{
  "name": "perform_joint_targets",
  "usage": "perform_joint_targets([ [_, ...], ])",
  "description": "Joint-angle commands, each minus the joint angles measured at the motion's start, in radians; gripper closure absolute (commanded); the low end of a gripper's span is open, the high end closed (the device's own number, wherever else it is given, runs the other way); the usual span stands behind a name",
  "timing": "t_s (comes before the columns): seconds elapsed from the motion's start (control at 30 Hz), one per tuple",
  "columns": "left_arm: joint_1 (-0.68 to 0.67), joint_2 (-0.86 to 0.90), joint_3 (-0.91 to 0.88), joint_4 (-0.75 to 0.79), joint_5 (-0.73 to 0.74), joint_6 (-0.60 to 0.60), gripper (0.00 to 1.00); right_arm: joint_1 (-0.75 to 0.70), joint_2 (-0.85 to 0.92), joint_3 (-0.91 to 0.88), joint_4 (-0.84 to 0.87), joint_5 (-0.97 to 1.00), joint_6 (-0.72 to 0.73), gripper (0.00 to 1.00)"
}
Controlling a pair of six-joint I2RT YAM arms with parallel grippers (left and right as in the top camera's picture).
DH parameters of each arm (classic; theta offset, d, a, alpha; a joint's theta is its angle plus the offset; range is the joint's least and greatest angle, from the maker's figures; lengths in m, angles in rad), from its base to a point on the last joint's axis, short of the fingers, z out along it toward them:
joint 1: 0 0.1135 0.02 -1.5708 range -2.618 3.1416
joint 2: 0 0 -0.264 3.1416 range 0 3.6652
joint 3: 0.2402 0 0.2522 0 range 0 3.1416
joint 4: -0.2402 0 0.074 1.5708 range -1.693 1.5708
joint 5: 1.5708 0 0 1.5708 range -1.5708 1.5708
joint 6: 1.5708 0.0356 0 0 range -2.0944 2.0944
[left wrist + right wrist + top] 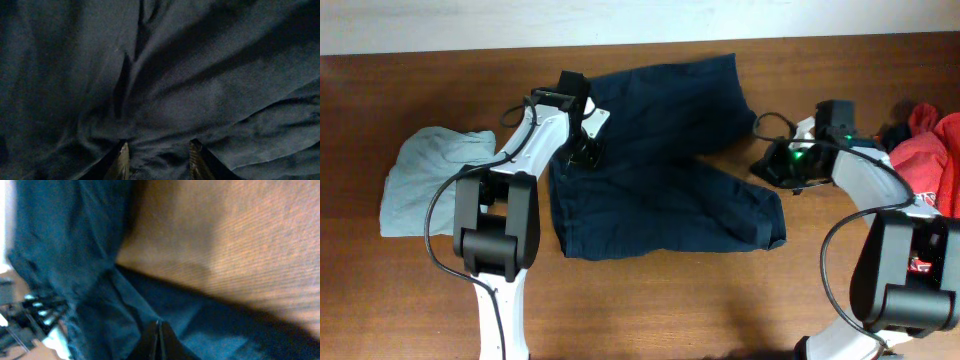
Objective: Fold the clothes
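The near leg's inner edge slants inward with a bunched hem, so the right gripper opens next, takes the hem's inner corner [771, 197] and pulls it straight before folding.
Dark navy shorts [660, 170] lie spread on the brown table, waist to the left and legs to the right. My left gripper [582, 150] is over the waist area. In the left wrist view its fingers [157, 155] are open, tips down on the wrinkled navy fabric [200, 75]. My right gripper [772, 168] is at the right edge of the near leg. In the right wrist view its fingers [159, 330] are shut together on a raised fold of the shorts [90, 255].
A folded grey-green garment [425, 180] lies at the left of the table. A crumpled red garment [932, 150] lies at the right edge, beside the right arm. Bare wood [670, 300] runs along the front.
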Motion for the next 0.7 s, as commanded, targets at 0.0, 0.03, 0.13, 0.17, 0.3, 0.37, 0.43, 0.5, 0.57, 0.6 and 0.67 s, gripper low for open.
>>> perform_joint_targets([
  [0.0,0.0,0.0,-0.026,0.002,-0.008,0.002,0.61,-0.03,-0.029,0.021,0.044,-0.051,0.0,0.96],
  [0.03,0.0,0.0,-0.026,0.002,-0.008,0.002,0.61,-0.033,-0.029,0.021,0.033,-0.061,0.001,0.96],
  [0.13,0.0,0.0,-0.026,0.002,-0.008,0.002,0.61,-0.061,-0.032,0.028,-0.154,-0.061,-0.027,0.77],
  [0.17,0.0,0.0,-0.026,0.002,-0.008,0.002,0.61,-0.067,-0.032,0.028,-0.187,-0.049,-0.045,0.62],
  [0.3,0.0,0.0,-0.026,0.003,-0.008,0.002,0.6,-0.098,-0.032,0.026,-0.365,0.055,-0.117,0.32],
  [0.37,0.0,0.0,-0.026,0.006,-0.008,0.002,0.6,-0.09,-0.032,0.01,-0.367,0.081,-0.116,0.27],
  [0.43,0.0,0.0,-0.026,0.006,-0.008,0.002,0.6,-0.082,-0.031,-0.011,-0.337,0.085,-0.114,0.27],
  [0.5,0.0,0.0,-0.026,0.005,-0.008,0.002,0.6,-0.069,-0.031,-0.044,-0.278,0.085,-0.095,0.28],
  [0.57,0.0,0.0,-0.026,0.006,-0.008,0.002,0.6,-0.063,-0.031,-0.087,-0.198,0.085,-0.037,0.3],
  [0.6,0.0,0.0,-0.026,0.006,-0.008,0.002,0.6,-0.063,-0.031,-0.107,-0.156,0.084,-0.008,0.31],
  [0.67,0.0,0.0,-0.026,0.005,-0.008,0.002,0.6,-0.063,-0.031,-0.131,-0.108,0.084,0.029,0.33],
])
